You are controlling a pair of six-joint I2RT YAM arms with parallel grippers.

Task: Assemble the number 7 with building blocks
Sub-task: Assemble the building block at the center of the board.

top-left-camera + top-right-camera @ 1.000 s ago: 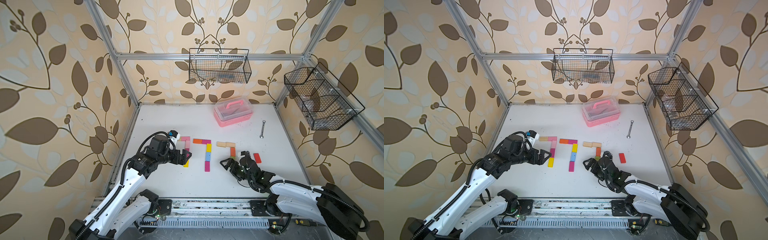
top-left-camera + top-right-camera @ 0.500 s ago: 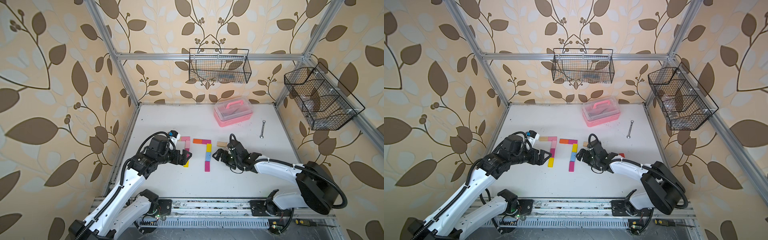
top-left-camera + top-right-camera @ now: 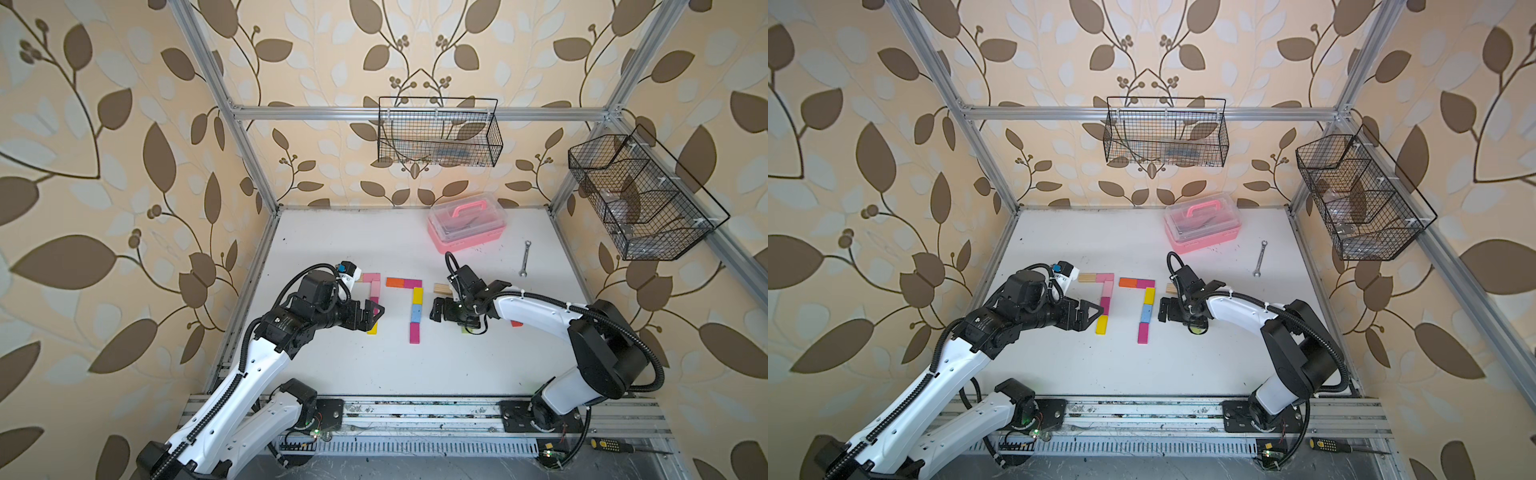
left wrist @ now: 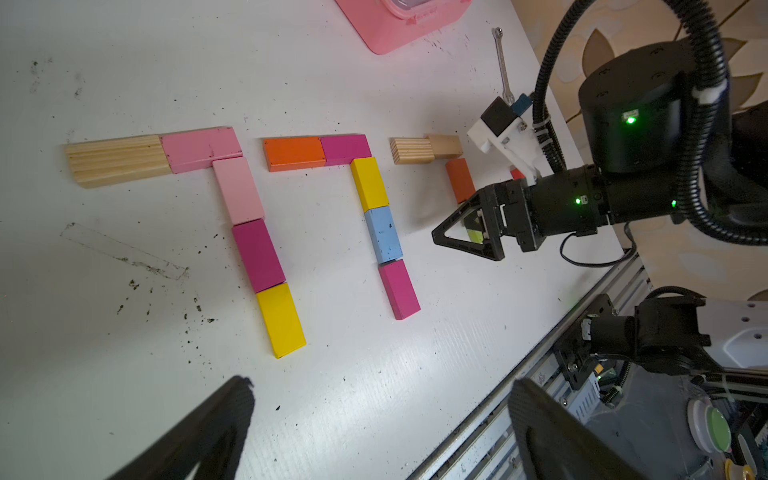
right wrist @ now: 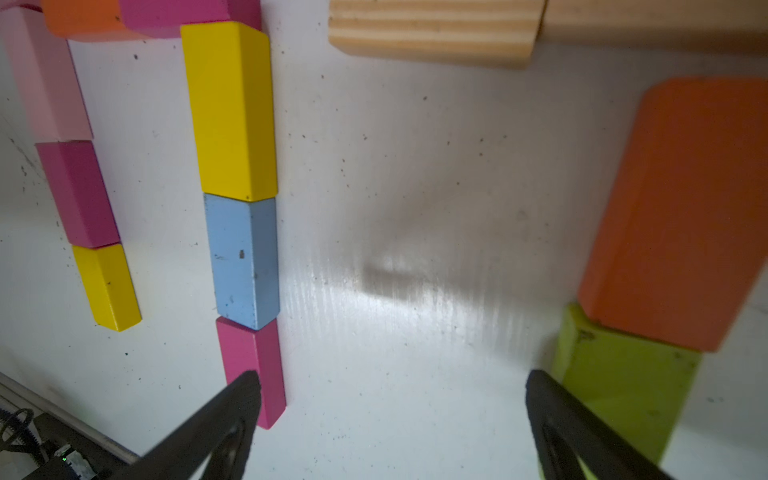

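Note:
The robot's right gripper will close on the long sides of the red block [image 3: 516, 323], since the stem that ends in the green block needs another block.
Three groups of building blocks lie flat in a row. The left number 7 [image 4: 237, 189] has a wood-and-pink bar and a pink, magenta and yellow stem. The middle number 7 [image 4: 369, 183] has an orange-magenta bar over yellow [image 5: 230, 108], blue and magenta. Further right, two wood blocks [image 4: 411, 150] top an orange block [image 5: 681, 208] and a green one [image 5: 623, 395]. A red block [image 3: 516, 323] peeks from under the right arm. My left gripper [image 3: 374, 311] hangs open by the left stem. My right gripper [image 3: 436, 309] is open and empty, low between the middle stem and the green block.
A pink clear-lidded box [image 3: 467, 226] stands at the back right, with a small wrench [image 3: 525, 257] lying on the table near it. Wire baskets hang on the back wall [image 3: 438, 133] and right wall [image 3: 640, 199]. A screwdriver [image 3: 611, 445] lies beyond the front rail.
My right arm has lifted its elbow, and its gripper has slid left from the orange and green blocks towards the middle stem. The left arm has stayed still.

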